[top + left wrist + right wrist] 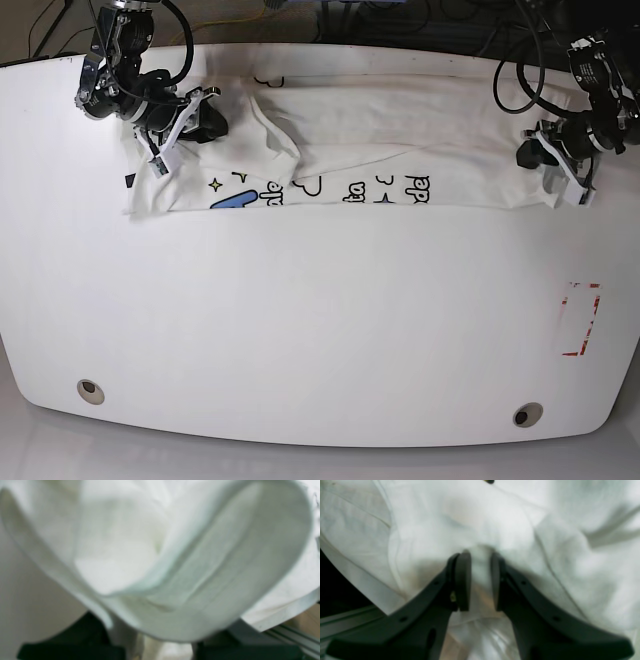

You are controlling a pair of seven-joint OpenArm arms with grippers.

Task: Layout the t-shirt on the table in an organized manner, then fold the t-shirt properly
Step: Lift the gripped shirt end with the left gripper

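The robot's left gripper should release its end of the white t-shirt on the black print midway [351, 200] along the t-shirt's near fold.
The white t-shirt [400, 130] lies stretched sideways along the back of the table [300, 320], folded lengthwise, with blue and black print showing along its near fold. My right gripper [203, 124] holds its left end; in the right wrist view the pads [463, 580] pinch a ridge of cloth [570, 555] between them, at the gripper [481, 562]. My left gripper [537, 155] is at the shirt's right end. In the left wrist view blurred fabric [175, 555] drapes over the dark fingers [75, 650] and runs down between them, hiding the tips.
A red dashed rectangle [580, 320] marks the table's right side. Two grommet holes [90, 391] [527, 414] sit near the front edge. Cables run behind the back edge. A metal rail [295, 637] shows beyond the table edge.
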